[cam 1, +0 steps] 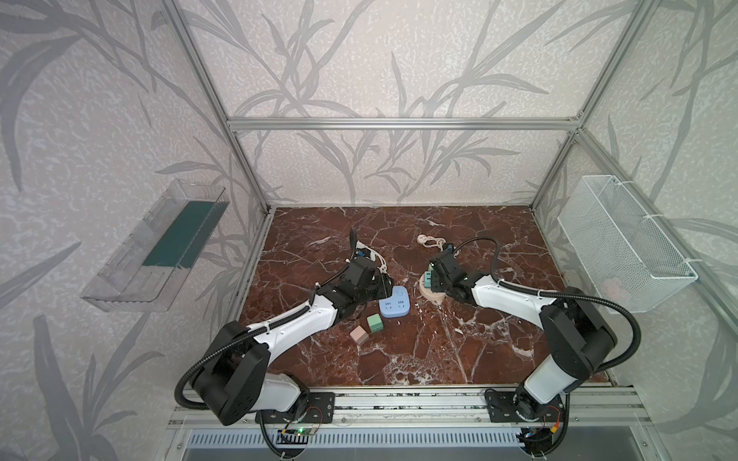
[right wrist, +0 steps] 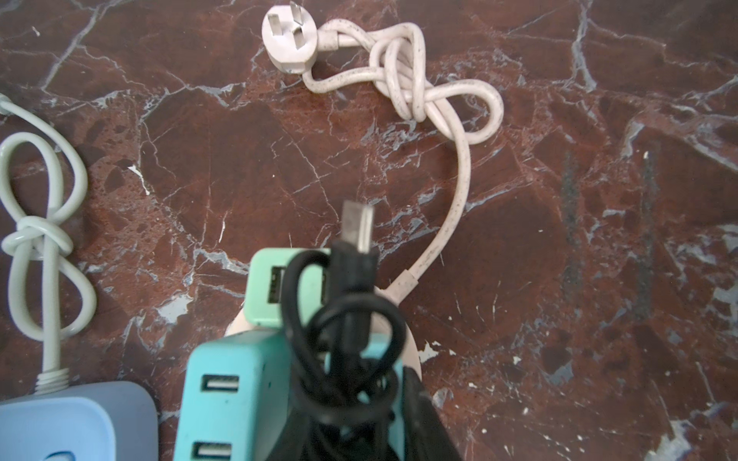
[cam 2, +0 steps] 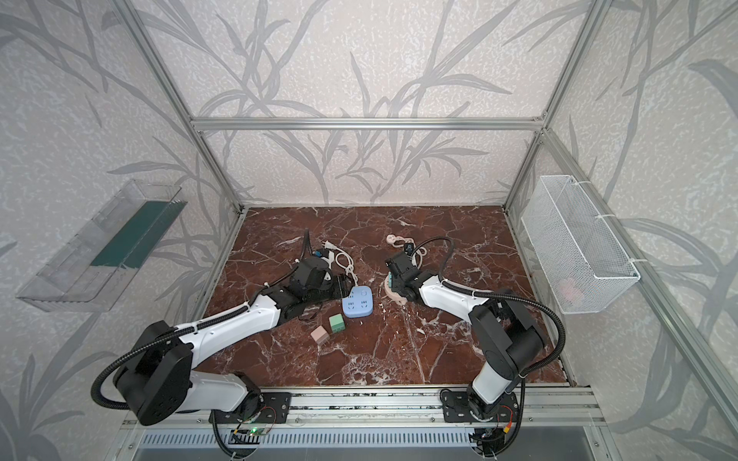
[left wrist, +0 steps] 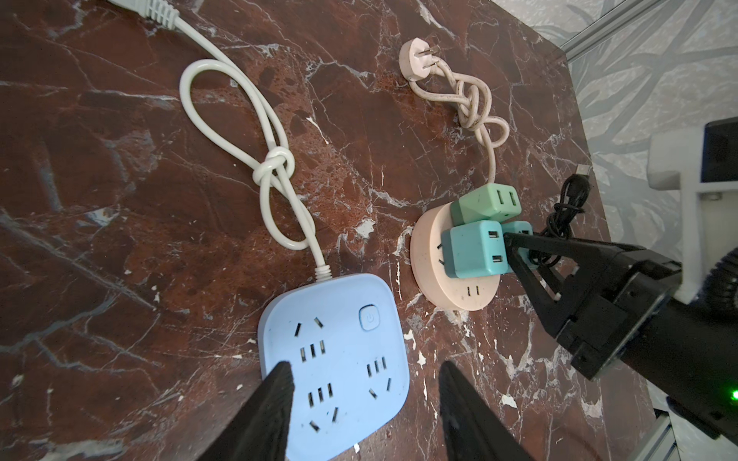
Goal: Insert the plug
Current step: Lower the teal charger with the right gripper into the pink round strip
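Note:
Next, I let go of the second teal charger [cam 1: 449, 283] [right wrist: 364, 355] with my right gripper in the pink round power strip, next to the green charger.
My right gripper [left wrist: 508, 239] is shut on a second teal charger, which has a bundled black USB cable [right wrist: 343, 319] on it. The cable's metal plug [right wrist: 358, 227] sticks out past the fingertips, free in the air. The gripper hovers at a round pink power strip [left wrist: 451, 287], which holds a teal charger [left wrist: 473, 249] and a green charger [left wrist: 485, 203] with open USB ports. The second teal charger [left wrist: 519, 228] shows between the fingertips. My left gripper [left wrist: 365, 383] is open. Its fingers straddle the near end of a blue power strip [cam 1: 394, 304].
A green cube [cam 1: 374, 322] and a pink cube [cam 1: 359, 334] lie in front of the blue strip. Both strips' knotted cords and wall plugs [right wrist: 289, 44] trail toward the back. A wire basket [cam 1: 623, 239] hangs on the right wall and a clear shelf [cam 1: 159, 247] on the left.

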{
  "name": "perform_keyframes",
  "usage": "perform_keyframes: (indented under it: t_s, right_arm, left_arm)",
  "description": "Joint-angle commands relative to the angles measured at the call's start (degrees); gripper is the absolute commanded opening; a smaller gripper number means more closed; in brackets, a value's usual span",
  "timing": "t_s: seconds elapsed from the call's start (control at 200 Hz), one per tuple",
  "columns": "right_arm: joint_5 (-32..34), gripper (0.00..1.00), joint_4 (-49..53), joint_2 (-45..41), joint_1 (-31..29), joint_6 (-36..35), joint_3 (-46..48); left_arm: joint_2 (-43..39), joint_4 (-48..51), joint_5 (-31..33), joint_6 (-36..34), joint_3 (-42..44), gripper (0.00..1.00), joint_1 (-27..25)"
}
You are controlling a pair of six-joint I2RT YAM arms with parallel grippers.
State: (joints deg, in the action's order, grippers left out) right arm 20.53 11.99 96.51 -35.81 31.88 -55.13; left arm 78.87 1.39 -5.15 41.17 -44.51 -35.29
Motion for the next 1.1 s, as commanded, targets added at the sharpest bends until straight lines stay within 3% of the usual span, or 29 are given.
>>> perform_keyframes:
  t_s: [0.0, 0.295, 0.61, 1.095]
  right_arm:
    - [-7.83, 0.0, 16.86, 7.43, 0.19, 0.51, 3.85]
    - [-9.68, 0.0, 23.39, 11.21, 0.08, -3.88, -0.75]
    - [-14.41, 0.0, 21.82, 17.47, -0.33, -1.57, -0.05]
    - [-7.39, 0.0, 32.18, 6.72, 0.8, -2.72, -7.86]
  left_arm:
    - [-0.64, -0.92, 0.21, -0.16, -0.14, 0.58, 0.29]
    - [-1.97, -0.31, 2.05, -1.26, 0.89, 0.58, 0.58]
    - [-0.41, -1.37, 1.57, -1.18, 1.27, 0.58, 1.01]
    - [-4.06, 0.01, 1.92, -2.23, 0.86, 0.59, 1.38]
